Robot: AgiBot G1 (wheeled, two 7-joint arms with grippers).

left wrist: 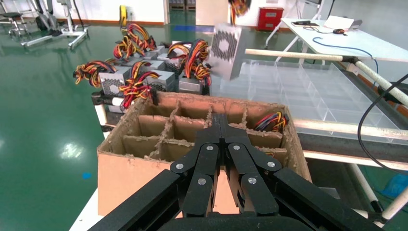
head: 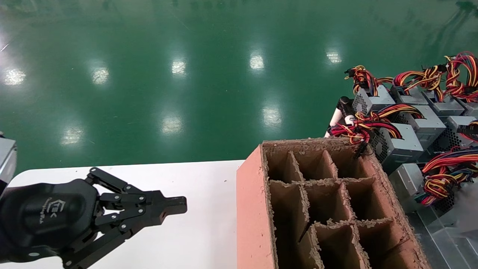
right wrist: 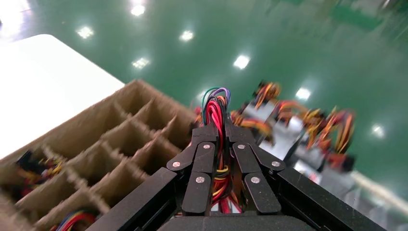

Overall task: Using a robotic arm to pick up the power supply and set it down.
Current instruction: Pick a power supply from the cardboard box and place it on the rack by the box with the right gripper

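I should use my right gripper to set the power supply down beside the brown divided box (head: 441, 228), just in front of the nearest row.
My right gripper (right wrist: 217, 130) is shut on the red, yellow and black cable bundle (right wrist: 215, 108) of a power supply. It hangs above the clear plastic tray beside the brown divided box (right wrist: 96, 125). From the left wrist view, that silver-grey power supply (left wrist: 225, 48) with a perforated grille dangles in the air behind the box, its cables going up out of view. My left gripper (head: 179, 206) is shut and holds nothing; it hovers over the white table (head: 201, 179) to the left of the box (head: 254, 209). In the head view the right gripper is out of sight.
Several more power supplies (head: 403, 140) with coloured cables stand in rows behind and right of the box. Some box compartments hold cables (left wrist: 272, 120). A clear plastic divided tray (left wrist: 308, 91) lies beside the box. Green floor lies beyond the table.
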